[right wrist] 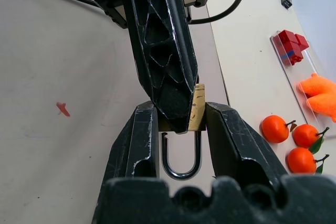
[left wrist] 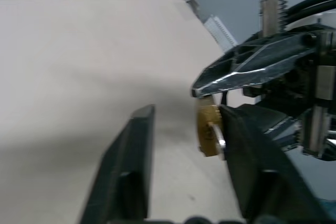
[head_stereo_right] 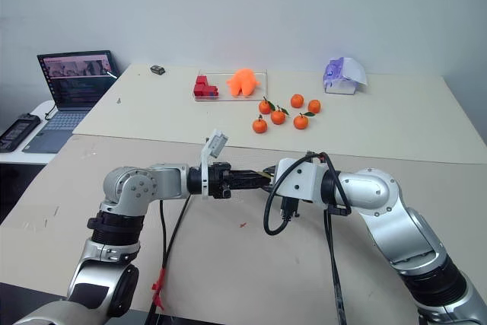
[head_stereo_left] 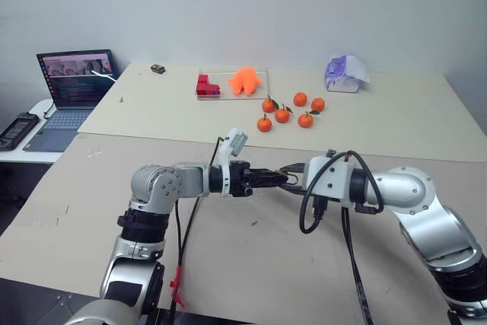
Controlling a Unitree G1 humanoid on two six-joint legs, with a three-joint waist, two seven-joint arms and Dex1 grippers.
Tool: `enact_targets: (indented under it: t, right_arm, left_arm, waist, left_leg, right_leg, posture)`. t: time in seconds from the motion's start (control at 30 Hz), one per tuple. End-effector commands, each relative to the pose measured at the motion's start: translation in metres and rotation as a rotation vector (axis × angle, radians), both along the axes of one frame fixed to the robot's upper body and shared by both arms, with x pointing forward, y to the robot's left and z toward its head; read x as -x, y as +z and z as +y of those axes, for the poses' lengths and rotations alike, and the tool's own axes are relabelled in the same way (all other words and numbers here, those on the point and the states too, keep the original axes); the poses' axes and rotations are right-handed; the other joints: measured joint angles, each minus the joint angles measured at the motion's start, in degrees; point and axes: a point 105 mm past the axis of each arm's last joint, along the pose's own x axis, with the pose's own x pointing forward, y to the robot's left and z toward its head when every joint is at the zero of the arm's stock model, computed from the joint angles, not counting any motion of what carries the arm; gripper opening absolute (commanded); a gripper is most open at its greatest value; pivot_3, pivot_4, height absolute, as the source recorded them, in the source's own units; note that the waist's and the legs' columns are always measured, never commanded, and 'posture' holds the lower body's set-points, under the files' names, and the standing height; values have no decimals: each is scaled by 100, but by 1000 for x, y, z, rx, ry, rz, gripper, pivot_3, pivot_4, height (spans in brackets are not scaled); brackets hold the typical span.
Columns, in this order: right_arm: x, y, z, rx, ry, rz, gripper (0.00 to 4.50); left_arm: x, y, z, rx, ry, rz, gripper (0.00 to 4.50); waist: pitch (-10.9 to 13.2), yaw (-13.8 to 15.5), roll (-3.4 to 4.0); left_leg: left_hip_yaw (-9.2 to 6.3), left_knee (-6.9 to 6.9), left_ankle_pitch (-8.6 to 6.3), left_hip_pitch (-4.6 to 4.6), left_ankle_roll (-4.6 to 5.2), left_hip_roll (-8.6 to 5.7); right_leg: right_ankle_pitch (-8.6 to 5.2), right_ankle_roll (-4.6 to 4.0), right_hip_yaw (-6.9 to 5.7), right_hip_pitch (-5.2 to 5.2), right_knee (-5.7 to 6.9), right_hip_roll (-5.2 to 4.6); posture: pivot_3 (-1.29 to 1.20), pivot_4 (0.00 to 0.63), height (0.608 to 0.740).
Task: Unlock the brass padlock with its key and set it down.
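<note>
My left gripper needs to take the padlock's body [right wrist: 198, 106] before my right gripper opens and backs off to face the shackle, which now points into my right gripper.
In the right wrist view my right gripper [right wrist: 181, 114] is shut on the brass padlock [right wrist: 198, 109], squeezing its body between both fingers. The silvery shackle [right wrist: 181, 162] curves back toward the wrist. My left gripper [left wrist: 186, 114] comes in from the opposite side and meets it in mid-air over the table [head_stereo_left: 228, 264]. Its fingers stand open, with one finger [right wrist: 163, 51] lying across the padlock's body. In the left wrist view the padlock [left wrist: 208, 129] sits against the inner side of one left finger [left wrist: 252, 166]. I cannot make out the key.
Several small oranges [head_stereo_left: 283, 114] lie on the far table. Behind them is a clear tray [head_stereo_left: 228, 95] with red blocks and an orange toy. A white and purple object [head_stereo_left: 346, 74] sits at the back right and a laptop [head_stereo_left: 76, 81] at the left. Black cables [head_stereo_left: 308, 203] hang under my right wrist.
</note>
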Motion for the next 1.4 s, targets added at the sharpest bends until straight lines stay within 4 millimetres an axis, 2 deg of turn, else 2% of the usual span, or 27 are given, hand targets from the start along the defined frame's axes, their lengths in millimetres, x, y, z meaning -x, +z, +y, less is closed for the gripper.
enact_targets:
  t: [0.03, 0.07, 0.1, 0.47, 0.5, 0.57, 0.63, 0.67, 0.73, 0.8, 0.97, 1.03, 1.07, 1.1, 1.17, 1.2, 1.27, 1.3, 1.4]
  right_arm:
    - [4, 18, 4, -14, 28, -80, 912]
    - [4, 18, 4, -13, 28, -81, 912]
    - [4, 18, 4, -13, 27, -81, 912]
    - [4, 16, 2, -15, 23, -61, 912]
    - [5, 16, 2, -38, 21, -26, 1712]
    - [5, 16, 2, -46, 18, -17, 2181]
    - [4, 18, 1, -49, 8, -26, 2930]
    - [4, 20, 0, -64, -2, -19, 3066]
    - [5, 23, -4, -93, -21, 15, 3910]
    - [7, 24, -10, -102, -40, 42, 4416]
    - [5, 26, -32, -188, -130, 143, 4416]
    - [2, 33, -37, -276, -160, 173, 3866]
    - [1, 34, -40, -306, -172, 180, 3737]
    - [0, 35, -43, -325, -183, 184, 3288]
    - [-3, 36, -49, -358, -203, 198, 2700]
    - [-3, 35, -51, -370, -210, 207, 2180]
    - [-1, 30, -57, -381, -215, 258, 1746]
    - [2, 27, -60, -371, -213, 281, 1330]
    - [6, 17, -66, -353, -221, 329, 1330]
  left_arm:
    - [-2, 2, 4, -9, 18, -12, 297]
    - [-2, 2, 4, -9, 22, -9, 88]
    - [-2, 2, 3, -6, 24, -4, 64]
    - [-4, 1, 3, -17, 35, 5, 72]
    - [-5, 2, 4, -15, 35, 5, 72]
    - [-6, 2, 4, -16, 38, 3, 72]
    - [-7, 2, 5, -16, 46, 4, 72]
    - [-8, 2, 7, -15, 54, 8, 72]
    - [-9, 2, 10, -13, 65, 14, 72]
    - [-8, 1, 13, -16, 71, 19, 72]
    - [-9, 2, 16, -15, 74, 30, 72]
    - [-7, 7, 16, -2, 57, 34, 72]
    - [-6, 11, 16, 15, 43, 40, 72]
    - [-4, 15, 16, 39, 27, 49, 72]
    - [1, 25, 18, 109, -12, 90, 72]
    - [3, 26, 21, 126, -26, 110, 72]
    - [4, 27, 31, 143, -34, 149, 72]
    - [3, 29, 35, 150, -29, 161, 72]
    - [-6, 38, 46, 177, 3, 181, 72]
  waist:
    - [0, -2, 0]
    - [0, -2, 0]
    - [0, -1, 0]
    - [0, -1, 0]
    - [0, 0, 0]
    - [0, -4, 0]
    - [0, -9, 0]
    - [0, -6, 1]
    - [0, 0, 0]
    - [0, 1, 0]
    - [0, 5, 0]
    - [0, -8, 0]
    - [0, -16, 0]
    - [0, -17, 0]
    - [0, -14, 0]
    - [0, -13, 0]
    - [0, -14, 0]
    - [0, -15, 0]
    - [0, -13, 0]
  left_leg:
    - [0, 0, 0, 0, 0, 0]
    - [0, 0, 0, 0, 0, 0]
    - [0, 0, 0, 1, 0, 0]
    - [0, 0, 0, 2, 0, 0]
    - [0, 0, 0, 2, 0, 0]
    - [0, -1, 0, 2, 0, 0]
    - [0, -3, 0, 3, 0, 0]
    - [-1, -3, 0, 3, 0, 0]
    - [0, -2, 0, 2, 0, 0]
    - [-1, -2, 0, 0, -1, -1]
    - [-2, -3, 1, 0, -1, -1]
    - [-2, -3, 1, 0, -1, -2]
    - [-3, -3, 0, 1, -1, -2]
    - [-3, -4, 0, 2, -1, -2]
    - [-5, -7, 0, 2, 0, -3]
    - [-6, -7, 0, 1, 0, -3]
    - [-7, -7, 0, 0, 0, -4]
    - [-7, -7, 0, 0, 0, -5]
    - [-11, -7, 0, 0, -1, -5]
  right_leg:
    - [0, 0, 0, 0, 0, 0]
    - [0, 0, 0, 0, 0, 0]
    - [0, 0, 0, 0, 1, 0]
    - [0, 0, 0, 1, 0, 0]
    - [0, 0, 0, 1, 0, 0]
    - [0, 0, 0, 1, 0, 0]
    - [0, 0, 0, 1, 0, 0]
    - [0, 0, 0, 1, 0, 0]
    - [0, 0, 0, 1, 0, 0]
    - [0, 0, 0, 1, -1, 0]
    - [0, 0, 0, 2, -1, -1]
    - [0, 0, 1, 2, -1, -1]
    - [0, 0, 0, 3, -1, -1]
    - [0, 0, 0, 4, 0, -1]
    - [0, 0, 0, 3, 0, 0]
    - [0, 0, 0, 3, -1, 0]
    - [0, 1, 0, 3, -1, 0]
    - [-1, 1, 0, 3, -2, -1]
    - [-1, 2, -4, 2, -1, -1]
  posture:
    - [0, 150, 723]
    - [0, 150, 723]
    - [0, 150, 723]
    - [0, 150, 723]
    - [0, 150, 723]
    - [0, 150, 723]
    - [0, 150, 723]
    - [0, 150, 723]
    - [0, 150, 723]
    - [0, 150, 723]
    - [0, 150, 723]
    - [0, 150, 723]
    - [0, 150, 723]
    - [0, 150, 723]
    - [0, 150, 723]
    - [0, 150, 723]
    - [0, 150, 723]
    - [0, 150, 723]
    - [0, 150, 723]
